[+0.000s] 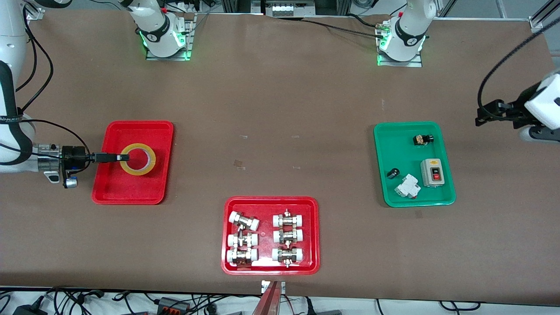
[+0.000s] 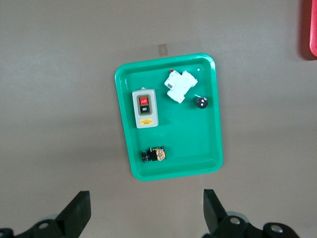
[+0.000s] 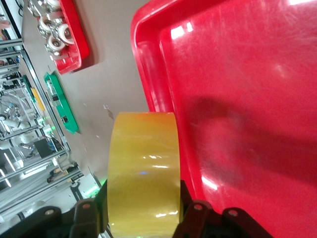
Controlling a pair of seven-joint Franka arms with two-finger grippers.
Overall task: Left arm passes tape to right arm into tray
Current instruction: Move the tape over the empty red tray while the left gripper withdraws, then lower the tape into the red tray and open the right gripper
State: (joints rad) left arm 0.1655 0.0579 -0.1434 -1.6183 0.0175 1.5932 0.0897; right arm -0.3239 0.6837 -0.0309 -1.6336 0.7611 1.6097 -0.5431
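My right gripper will let go of the yellow tape on the middle of the plain red tray's bottom [image 1: 134,158]. The tape is now over the tray's middle.
The yellow tape [image 1: 151,162] is a flat ring over the middle of the plain red tray [image 1: 109,188]. My right gripper [image 1: 122,157] reaches in level from the right arm's end of the table and is shut on the ring's edge. In the right wrist view the tape [image 3: 143,158] fills the gap between the two fingers [image 3: 184,196], with the tray floor [image 3: 247,99] beside it. I cannot tell if the roll touches the tray. My left gripper [image 1: 481,116] is up over bare table at the left arm's end, open and empty [image 2: 146,196].
A green tray [image 1: 380,175] with a switch box, a breaker and small black parts lies near the left arm's end and shows in the left wrist view [image 2: 198,144]. A red tray [image 1: 271,200] of white-capped metal fittings lies nearest the front camera.
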